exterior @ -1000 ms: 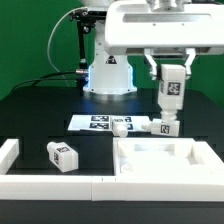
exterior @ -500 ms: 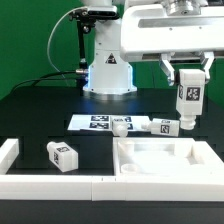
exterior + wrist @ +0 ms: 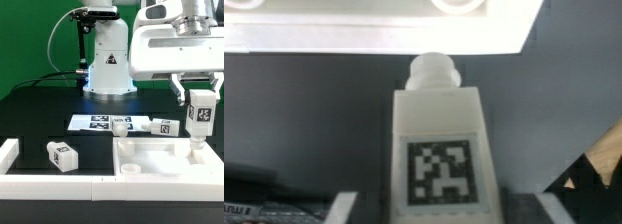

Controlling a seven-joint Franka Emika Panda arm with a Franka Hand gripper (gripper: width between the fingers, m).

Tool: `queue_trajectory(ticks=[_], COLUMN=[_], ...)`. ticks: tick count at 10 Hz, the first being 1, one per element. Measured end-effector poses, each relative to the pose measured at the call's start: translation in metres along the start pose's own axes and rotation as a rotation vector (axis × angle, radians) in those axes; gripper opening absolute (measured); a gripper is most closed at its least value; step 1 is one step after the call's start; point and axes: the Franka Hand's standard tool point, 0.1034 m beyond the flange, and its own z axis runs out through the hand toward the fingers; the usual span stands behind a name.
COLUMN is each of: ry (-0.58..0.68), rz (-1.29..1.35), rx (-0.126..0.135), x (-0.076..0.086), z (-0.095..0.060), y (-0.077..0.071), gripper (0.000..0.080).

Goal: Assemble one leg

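My gripper is to let go of the leg upright in the white panel's front corner hole (image 3: 201,166) (image 3: 457,4), the one nearest the held leg.
My gripper (image 3: 200,98) is shut on a leg (image 3: 199,120), a white square post with a tag mark on its face. I hold it upright, peg end down, over the exterior view's right end of the wide white panel (image 3: 165,158), its peg just above the panel's far right corner. In the wrist view the leg (image 3: 441,140) fills the centre, its rounded peg pointing at the panel's rim (image 3: 384,38). Another leg (image 3: 61,157) lies on the table at the exterior view's left. Two more legs (image 3: 120,127) (image 3: 168,126) lie behind the panel.
The marker board (image 3: 95,122) lies behind the panel beside the loose legs. A white rim (image 3: 8,152) borders the table at the exterior view's left and front. The robot base (image 3: 108,70) stands at the back.
My gripper has carried the leg toward the exterior view's right and lowered it, from above the back legs to over the panel's right end.
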Motion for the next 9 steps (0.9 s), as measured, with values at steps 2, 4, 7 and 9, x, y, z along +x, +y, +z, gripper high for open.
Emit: queue_trajectory(ticks=[2,4,7,9], ry=[-0.002,-0.017,-0.039,-0.043], rz=[-0.003,-0.015,-0.022,-0.026], rx=[0.000,0.001,0.002,0.008], x=[-0.003,-0.020,-0.032,-0.036], z=[0.002,0.016,0.025,0.027], y=[-0.001,-0.006,-0.009,-0.014], gripper=[0.0287,0.0287,0.0287,0.0287])
